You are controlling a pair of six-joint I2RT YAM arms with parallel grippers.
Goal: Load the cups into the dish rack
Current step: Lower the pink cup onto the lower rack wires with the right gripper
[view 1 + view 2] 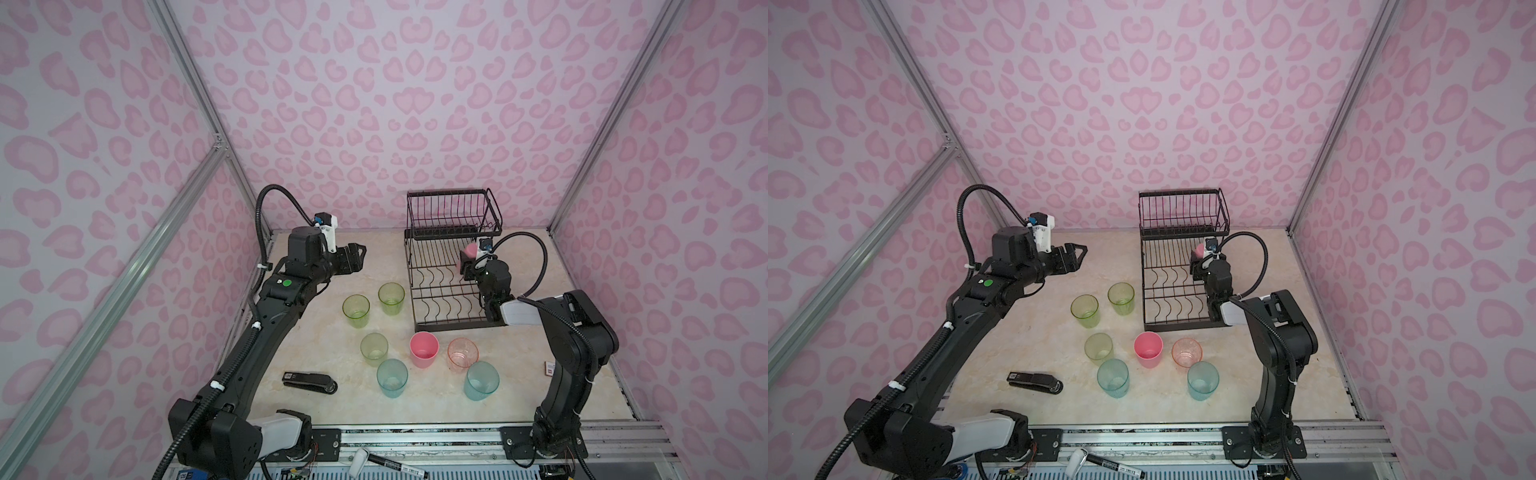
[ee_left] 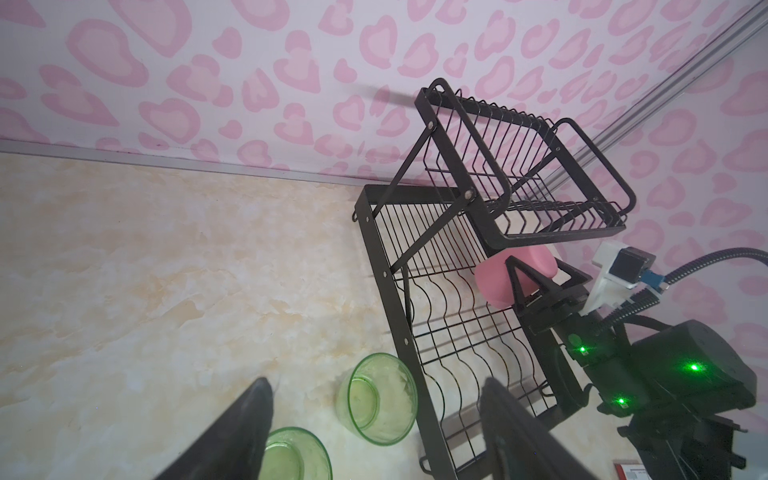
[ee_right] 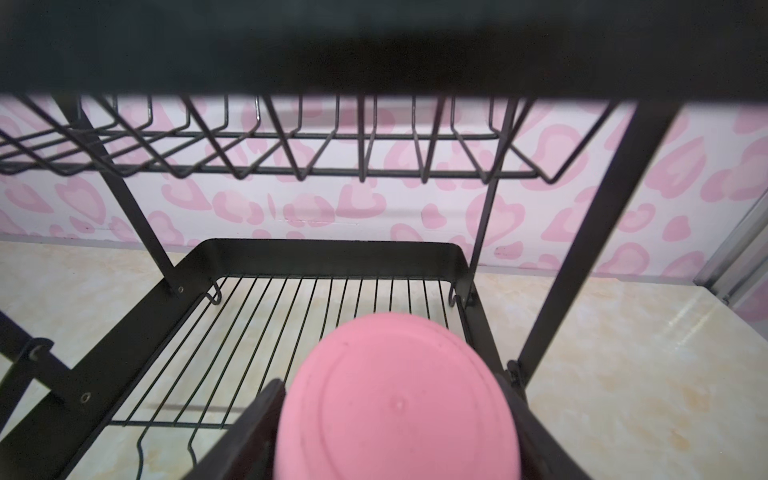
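Note:
I will set the pink cup on the dish rack's lower level (image 1: 466, 257) (image 3: 404, 400), below the upper basket, with my right gripper.
The black wire dish rack (image 1: 410, 282) (image 1: 1143, 282) stands at the back right. My right gripper (image 1: 467, 258) (image 3: 392, 401) is shut on a pink cup (image 1: 470, 250) (image 2: 494, 278) (image 3: 395, 415), tipped sideways over the lower tier's right side, under the upper basket. My left gripper (image 1: 360, 254) (image 2: 378, 386) hangs open and holds nothing, left of the rack, above the table. Standing upright on the table are three yellow-green cups (image 1: 356, 309) (image 1: 391, 297) (image 1: 374, 348), two teal cups (image 1: 392, 377) (image 1: 481, 379), a pink cup (image 1: 424, 348) and an orange-pink cup (image 1: 462, 352).
A black stapler (image 1: 309, 381) lies front left of the cups. A small red and white card (image 1: 549, 368) sits by the right arm's base. A marker (image 1: 390, 463) lies on the front rail. Pink patterned walls close in the back and both sides.

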